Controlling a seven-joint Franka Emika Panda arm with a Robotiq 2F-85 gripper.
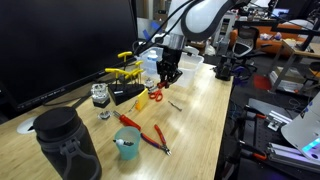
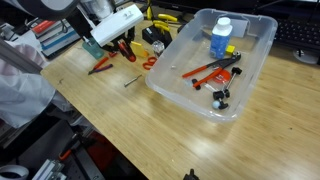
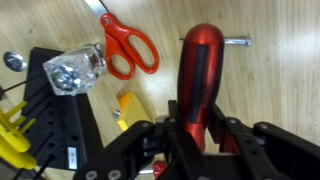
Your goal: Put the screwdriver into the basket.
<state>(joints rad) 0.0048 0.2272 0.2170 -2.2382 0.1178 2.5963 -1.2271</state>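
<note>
My gripper should release the screwdriver inside the clear whitish basket point(image 1: 178, 71), next to the red tool.
In the wrist view my gripper point(image 3: 196, 138) is shut on the screwdriver point(image 3: 200, 62). Its red handle with a dark stripe stands out from between the fingers over the wooden table. The shaft is hidden by the jaws. In both exterior views the gripper point(image 1: 168, 73) point(image 2: 117, 46) points down, just above the table beside the tool clutter. The basket point(image 2: 176, 92) is a clear whitish bin to one side of the gripper. It holds a white-capped bottle point(image 2: 221, 38), a red tool point(image 2: 206, 69) and small black parts.
Red-orange scissors point(image 3: 128, 48) point(image 1: 155, 95) lie close to the gripper, with a small metal bit point(image 3: 237, 42) nearby. A clear jar point(image 3: 75, 70) sits on the table beside a black block point(image 3: 55, 120). Red pliers point(image 1: 152, 136), a teal cup point(image 1: 127, 144) and a black container point(image 1: 66, 148) stand nearer the camera.
</note>
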